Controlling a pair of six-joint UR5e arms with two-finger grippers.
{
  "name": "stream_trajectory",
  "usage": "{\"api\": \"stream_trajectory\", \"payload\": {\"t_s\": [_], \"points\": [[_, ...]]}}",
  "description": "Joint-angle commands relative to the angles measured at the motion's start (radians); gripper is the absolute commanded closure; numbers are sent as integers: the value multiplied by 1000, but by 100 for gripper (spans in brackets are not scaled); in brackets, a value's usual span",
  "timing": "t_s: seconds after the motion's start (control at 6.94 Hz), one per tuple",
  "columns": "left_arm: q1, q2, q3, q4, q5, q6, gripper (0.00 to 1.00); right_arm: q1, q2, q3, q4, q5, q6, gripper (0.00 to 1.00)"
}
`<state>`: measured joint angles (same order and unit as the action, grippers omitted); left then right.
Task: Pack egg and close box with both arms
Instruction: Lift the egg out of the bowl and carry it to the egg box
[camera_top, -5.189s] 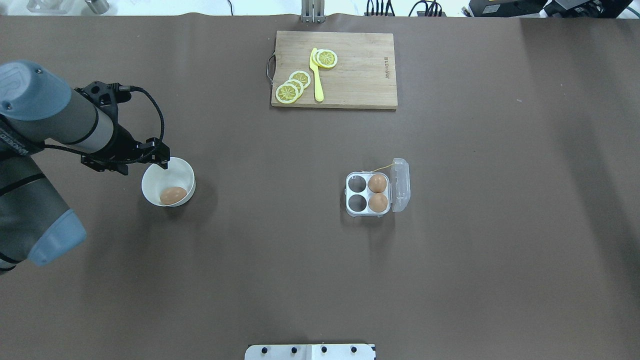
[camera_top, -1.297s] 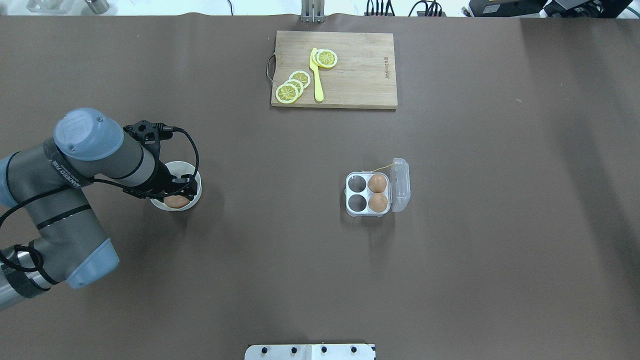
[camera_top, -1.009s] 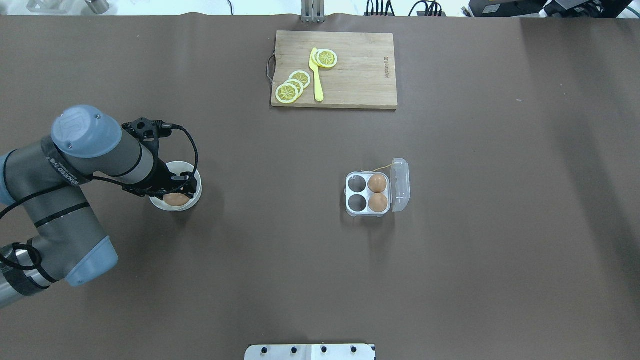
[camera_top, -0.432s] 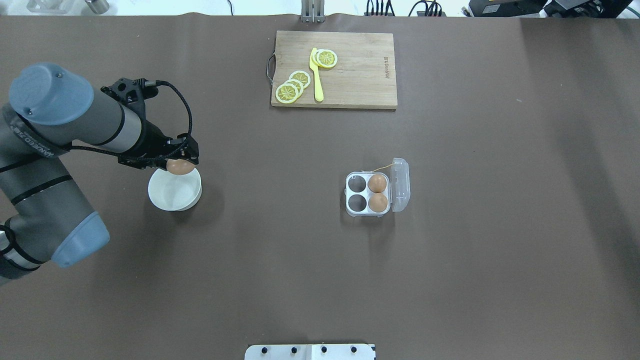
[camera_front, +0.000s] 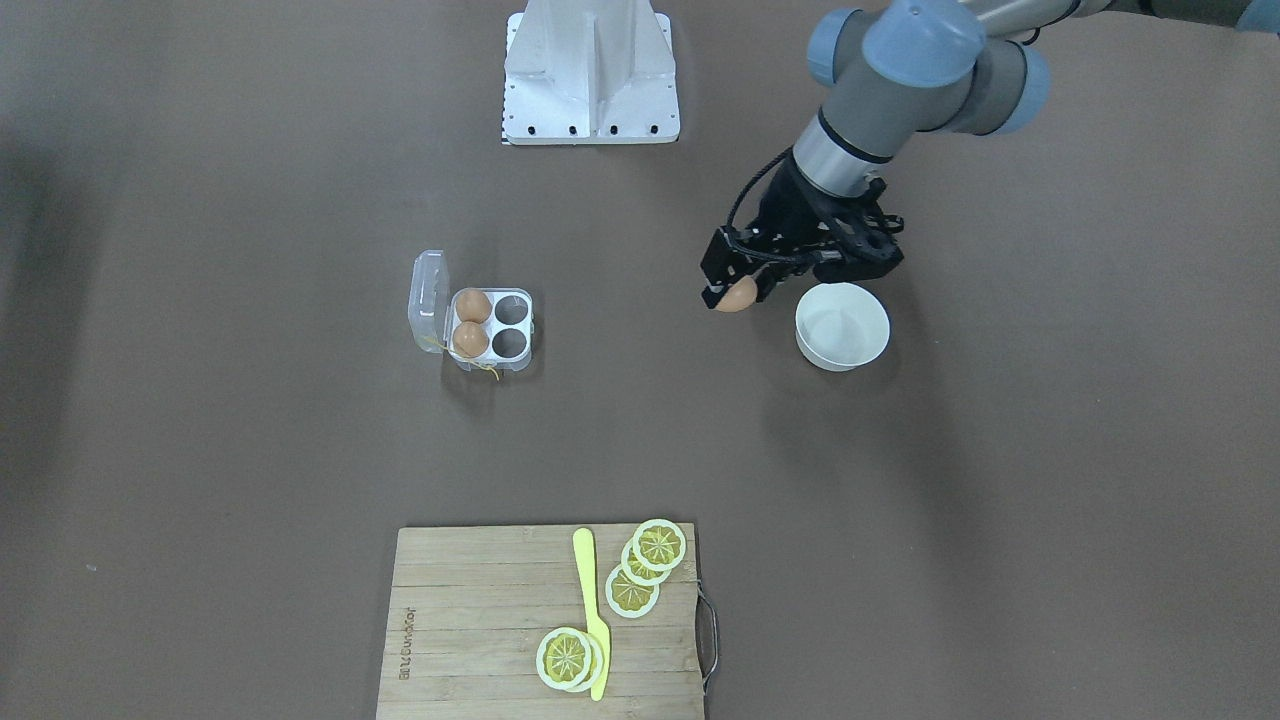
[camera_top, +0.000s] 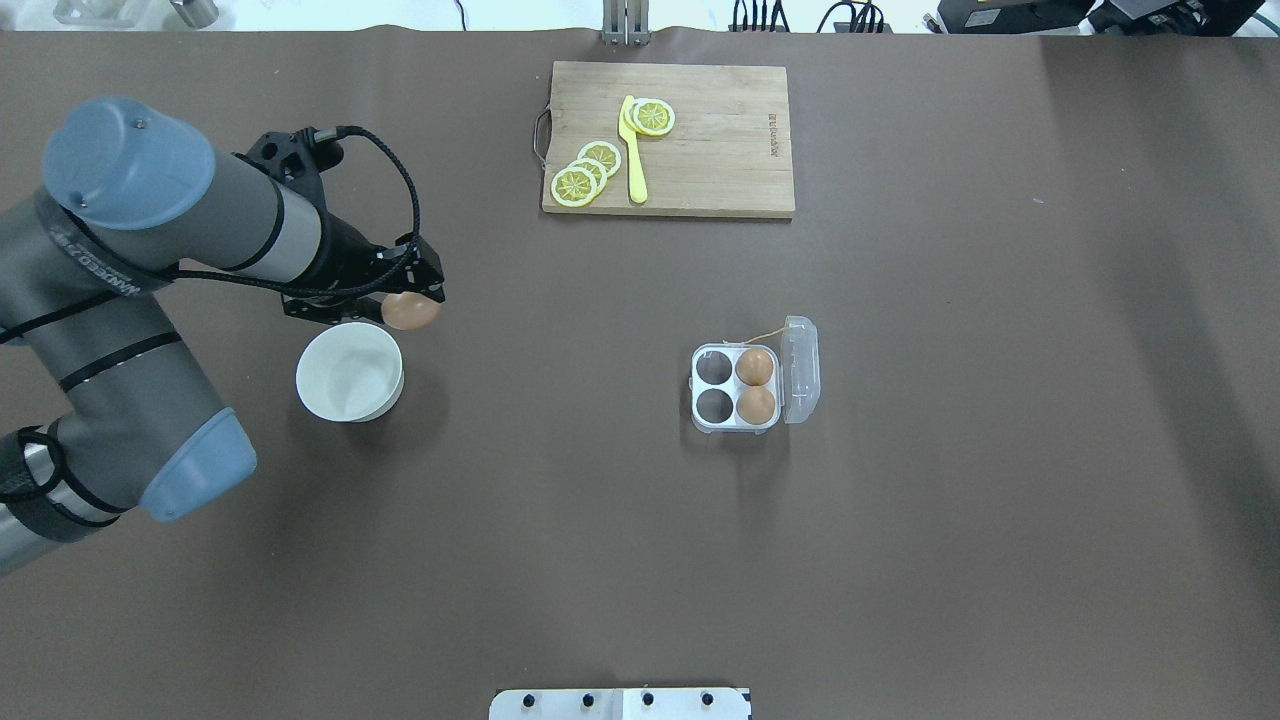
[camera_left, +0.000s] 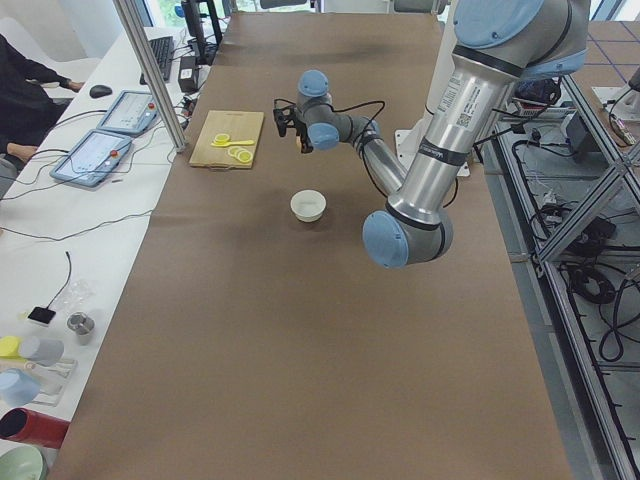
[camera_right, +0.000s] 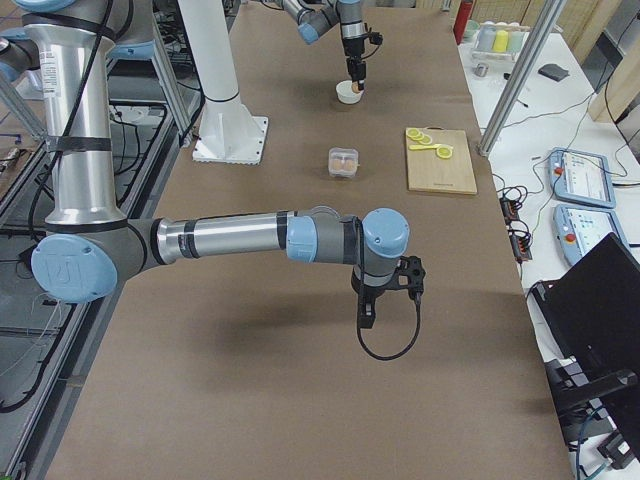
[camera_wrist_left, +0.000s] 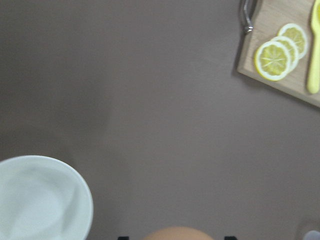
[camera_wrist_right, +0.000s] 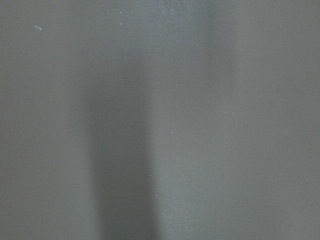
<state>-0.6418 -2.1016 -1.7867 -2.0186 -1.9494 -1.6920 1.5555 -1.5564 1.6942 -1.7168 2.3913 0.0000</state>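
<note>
My left gripper is going to set the brown egg, now just beyond the white bowl, down and let go on the clear box's empty cell nearer the white robot base (camera_front: 503, 319).
My left gripper (camera_top: 411, 306) is shut on the brown egg (camera_top: 409, 312) and holds it in the air just beyond the white bowl (camera_top: 349, 373), toward the box. The egg also shows in the front view (camera_front: 737, 296) and at the bottom edge of the left wrist view (camera_wrist_left: 177, 234). The clear box (camera_top: 737, 388) sits mid-table with its lid (camera_top: 800, 368) open. Two brown eggs (camera_top: 755, 367) fill its right cells and its two left cells are empty. My right gripper (camera_right: 368, 312) hangs over bare table far from the box; I cannot tell whether it is open or shut.
The white bowl (camera_front: 842, 326) holds nothing. A wooden cutting board (camera_top: 700, 160) with lemon slices (camera_top: 590, 172) and a yellow knife (camera_top: 634, 150) lies at the table's far side. The white robot base (camera_front: 590, 70) stands at the near edge.
My left gripper closed on the egg in the bowl, lifted it out, and has moved it up and to the right, past the bowl's rim. The box has not moved.
</note>
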Motion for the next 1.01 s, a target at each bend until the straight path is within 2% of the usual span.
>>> {"api": "stream_trajectory", "payload": {"t_s": [0.0, 0.29, 0.43, 0.58, 0.86], "points": [[143, -104, 65, -86, 183, -135, 55, 0, -1, 1, -1, 2, 0, 0], [243, -184, 270, -318, 353, -136, 55, 0, -2, 1, 0, 15, 0, 0], [272, -219, 343, -374, 407, -137, 55, 0, -1, 1, 0, 17, 9, 0], [292, -263, 398, -394, 441, -135, 55, 0, -1, 4, 0, 17, 11, 0], [294, -276, 418, -394, 445, -133, 55, 0, -1, 9, 2, 17, 18, 0]]}}
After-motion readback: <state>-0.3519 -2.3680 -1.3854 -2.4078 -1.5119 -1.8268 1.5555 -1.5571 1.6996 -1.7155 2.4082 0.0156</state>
